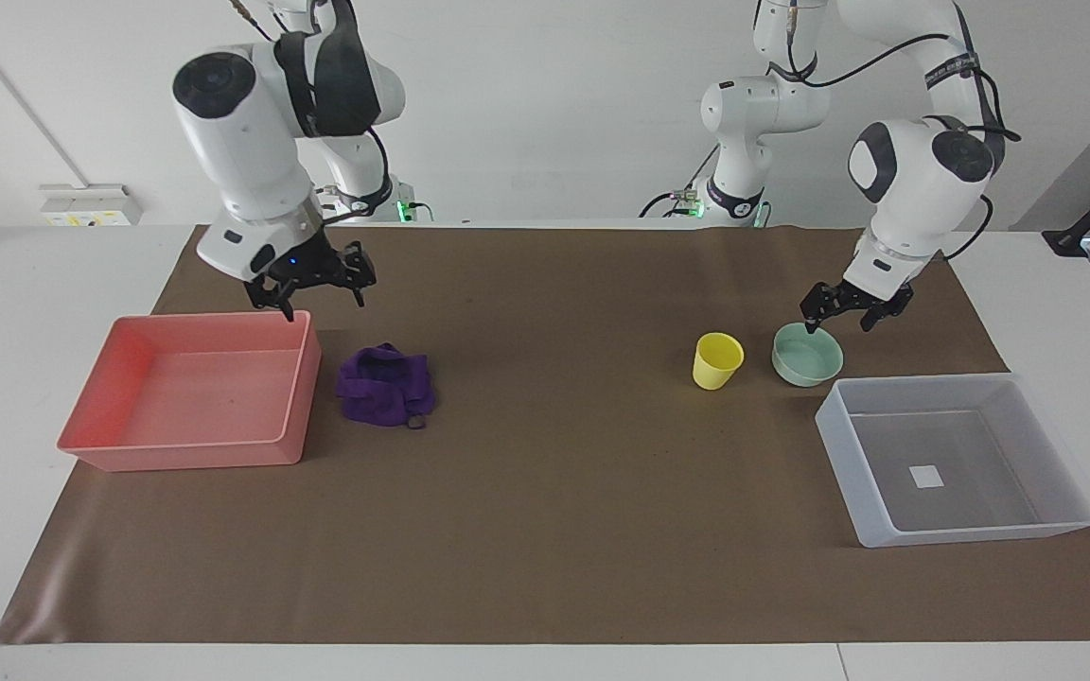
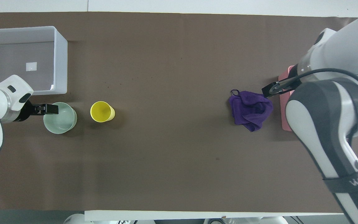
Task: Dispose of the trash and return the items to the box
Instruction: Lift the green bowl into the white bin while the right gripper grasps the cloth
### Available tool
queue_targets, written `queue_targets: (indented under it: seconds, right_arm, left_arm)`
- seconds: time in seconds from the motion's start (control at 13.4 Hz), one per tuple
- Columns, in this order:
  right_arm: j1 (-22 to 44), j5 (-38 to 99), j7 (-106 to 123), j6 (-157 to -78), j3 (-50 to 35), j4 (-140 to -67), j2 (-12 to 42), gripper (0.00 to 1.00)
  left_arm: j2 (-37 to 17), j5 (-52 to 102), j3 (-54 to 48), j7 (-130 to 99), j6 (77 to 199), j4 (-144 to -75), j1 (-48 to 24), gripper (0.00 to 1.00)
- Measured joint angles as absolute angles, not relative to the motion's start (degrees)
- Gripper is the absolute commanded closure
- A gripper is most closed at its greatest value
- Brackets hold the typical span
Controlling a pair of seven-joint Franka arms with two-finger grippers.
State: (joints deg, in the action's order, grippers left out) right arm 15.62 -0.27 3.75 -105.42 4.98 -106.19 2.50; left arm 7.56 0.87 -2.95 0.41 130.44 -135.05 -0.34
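Note:
The robot's right gripper should next move to the bunched middle [image 2: 255, 107] of the purple cloth, beside the pink tray, and close there.
The mint-green bowl [image 1: 807, 357] and the yellow cup [image 1: 717, 360] stand upright side by side on the brown mat, just nearer to the robots than the translucent box [image 1: 840, 463]. The box holds only its white square. My left gripper [image 1: 838, 322] is open and hangs low over the bowl's rim on the side away from the cup; it also shows in the overhead view [image 2: 50, 109] at the bowl [image 2: 60, 119]. My right gripper [image 1: 321, 301] is open, over the mat between the pink tray's corner and the purple cloth [image 1: 384, 386].
The pink tray [image 1: 299, 388] lies toward the right arm's end of the table, with the cloth [image 2: 251, 109] beside it. In the overhead view the right arm covers most of the tray [image 2: 286, 126]. The cup [image 2: 102, 111] stands beside the bowl.

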Motion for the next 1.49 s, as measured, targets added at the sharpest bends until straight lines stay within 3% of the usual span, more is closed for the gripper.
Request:
queue_targets:
  seconds: [0.15,0.22,0.3,0.37,0.6,0.74,0.89,1.04,1.12,1.27,1.49]
  right_arm:
    - [16.3,-0.1,3.5,-111.9,5.0,-111.1,4.6,0.01]
    - [16.4,0.0,3.5,-114.9,5.0,-114.1,5.2,0.01]
    - [16.4,0.0,3.5,-117.4,5.0,-117.0,5.4,0.01]
    - [16.3,0.0,3.5,-118.7,5.0,-119.2,5.4,0.02]
    - [16.0,0.0,3.5,-123.4,5.3,-123.5,5.4,0.05]
    - [15.4,0.0,3.5,-127.1,5.3,-126.0,6.3,0.20]
    - [15.4,0.0,3.5,-130.1,5.3,-126.9,8.0,0.63]
    - [15.4,0.0,3.5,-130.4,5.3,-126.9,8.8,0.94]
    - [15.4,0.0,3.5,-130.4,5.3,-126.8,8.7,1.00]
    - [15.5,0.0,3.5,-130.3,5.3,-126.6,8.7,1.00]
    - [15.7,0.0,3.5,-124.9,5.2,-122.4,8.6,1.00]
  left_arm:
    - [4.6,0.9,-2.9,0.4,134.6,-136.2,1.0,0.00]
    - [3.2,0.9,-2.8,0.4,136.5,-136.2,2.1,0.22]
    - [1.9,0.9,-2.8,0.5,138.4,-136.2,3.1,0.91]
    - [0.7,0.9,-2.8,0.5,140.1,-136.2,3.6,0.99]
    - [-0.9,0.9,-2.9,0.5,141.2,-136.2,3.8,1.00]
    - [-0.8,0.9,-2.9,0.5,140.7,-135.9,3.8,1.00]
    - [-0.3,0.9,-3.1,0.5,135.5,-133.3,3.6,1.00]
    - [1.7,0.9,-3.4,0.5,125.2,-127.7,3.3,1.00]
    - [3.1,0.9,-3.5,0.5,119.9,-124.4,3.3,1.00]
    - [4.4,0.9,-3.5,0.5,110.7,-116.0,3.3,1.00]
    - [0.2,2.4,-3.0,0.3,111.9,-108.9,4.3,1.00]
